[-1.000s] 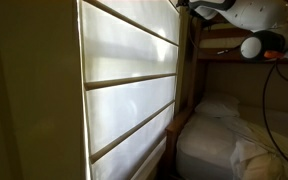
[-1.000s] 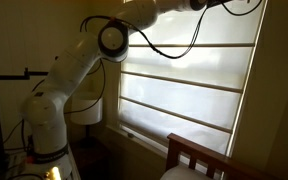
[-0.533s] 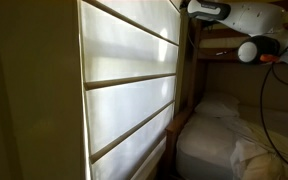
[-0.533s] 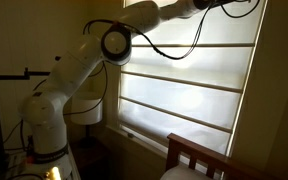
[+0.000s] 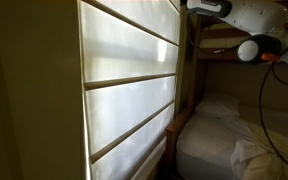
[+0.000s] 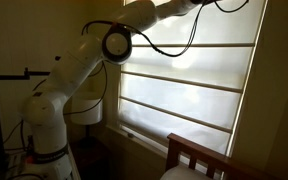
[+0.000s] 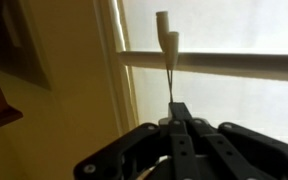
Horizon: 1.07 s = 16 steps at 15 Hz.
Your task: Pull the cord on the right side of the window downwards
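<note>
Next, I open my gripper, as it pinches the thin string short of the tassel ends, and take the cord close to the tassel ends (image 7: 170, 50) before I pull down.
In the wrist view my gripper (image 7: 175, 106) is shut, its two black fingers pressed together on the cord (image 7: 169, 80). This very thin string runs straight up out of the fingertips to two pale tassel ends (image 7: 170, 42). Behind it hang the window's bright beige shade (image 7: 234, 110) and one of its horizontal slats (image 7: 224, 64), with the pale frame (image 7: 111, 60) to the left. In both exterior views the arm (image 5: 246, 14) (image 6: 154, 12) reaches to the window's (image 5: 129, 90) (image 6: 189, 90) upper right corner. The cord is too thin to make out there.
A bunk bed with white bedding (image 5: 234, 135) and a dark wooden frame (image 5: 224, 45) stands close beside the window. Its headboard (image 6: 199, 155) sits in front of the sill. A black cable (image 6: 179, 45) loops from the arm across the shade. A lamp (image 6: 88, 108) stands behind the robot base (image 6: 44, 130).
The jaws have gone from open to shut on the cord. The arm's wrist has shifted slightly at the window's upper corner.
</note>
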Available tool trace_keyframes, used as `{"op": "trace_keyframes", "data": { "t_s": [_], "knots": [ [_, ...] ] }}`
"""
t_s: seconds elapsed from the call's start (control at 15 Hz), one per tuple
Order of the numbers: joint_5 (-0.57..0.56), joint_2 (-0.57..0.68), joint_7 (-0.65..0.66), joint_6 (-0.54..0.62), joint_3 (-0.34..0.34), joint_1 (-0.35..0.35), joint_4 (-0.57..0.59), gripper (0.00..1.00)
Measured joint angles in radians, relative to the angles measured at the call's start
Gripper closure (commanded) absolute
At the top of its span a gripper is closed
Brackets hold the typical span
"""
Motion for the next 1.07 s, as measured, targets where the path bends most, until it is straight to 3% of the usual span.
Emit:
{"op": "trace_keyframes", "data": {
  "t_s": [0.4,0.73,0.8,1.07],
  "knots": [
    [-0.01,-0.015,0.018,-0.032,0.011,-0.002,-0.002,0.4],
    [-0.029,-0.049,0.012,-0.237,0.014,-0.006,-0.005,0.05],
    [-0.03,-0.056,0.012,-0.27,0.014,-0.008,-0.005,0.01],
    [-0.03,-0.064,0.005,-0.287,0.019,-0.027,-0.005,0.0]
  ]
}}
